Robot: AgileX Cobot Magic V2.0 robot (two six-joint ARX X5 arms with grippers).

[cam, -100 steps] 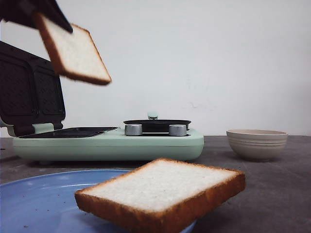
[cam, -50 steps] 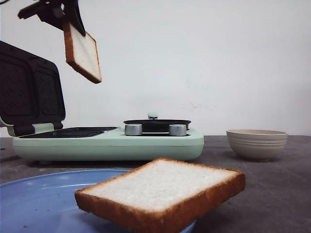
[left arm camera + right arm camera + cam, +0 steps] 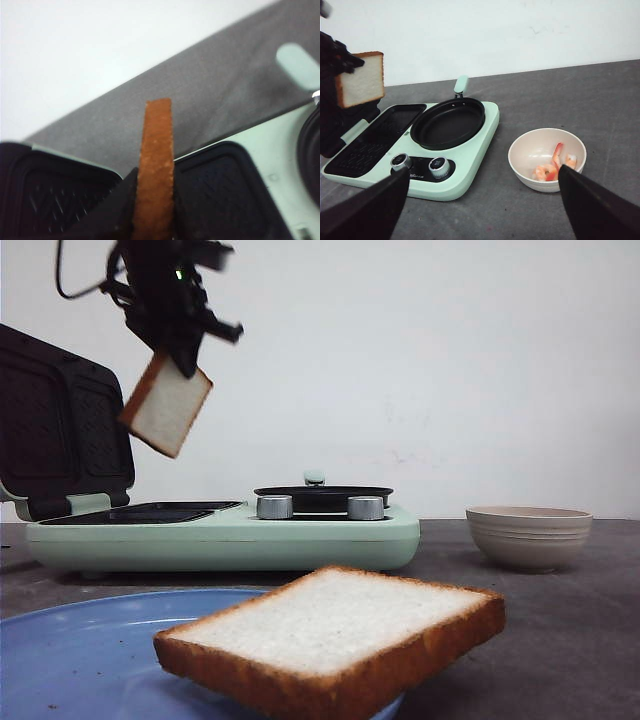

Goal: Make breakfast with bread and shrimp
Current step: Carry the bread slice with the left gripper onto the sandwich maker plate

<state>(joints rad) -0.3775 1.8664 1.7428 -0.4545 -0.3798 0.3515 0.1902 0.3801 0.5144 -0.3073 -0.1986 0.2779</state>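
Observation:
My left gripper will set the bread slice down and let go of it on the flat dark sandwich plate (image 3: 157,509) (image 3: 224,200), beside the cooker's open lid. The bread slice hangs tilted above that plate.
My left gripper (image 3: 186,362) is shut on one corner of a bread slice (image 3: 165,412), which hangs tilted in the air above the open sandwich plate (image 3: 140,511) of the mint-green cooker. In the left wrist view only its brown crust edge (image 3: 157,160) shows, between the dark fingers (image 3: 120,205). The right wrist view shows the slice too (image 3: 362,80). A second bread slice (image 3: 335,635) lies on the blue plate (image 3: 70,655) close to the camera. The shrimp (image 3: 552,167) lie in a cream bowl (image 3: 532,184). My right gripper (image 3: 485,212) is open and empty, above the table in front of the cooker and bowl.
The cooker's lid (image 3: 60,430) stands open at the left with dark ribbed plates. A black round pan (image 3: 447,122) sits on the cooker's right half, with two silver knobs (image 3: 439,166) in front. The bowl (image 3: 528,535) stands right of the cooker on the grey table.
My left gripper has carried the bread slice away from the camera, rightward and down, to above the sandwich plate. The slice has swung from slanting down to the right to slanting down to the left. Nothing else moved.

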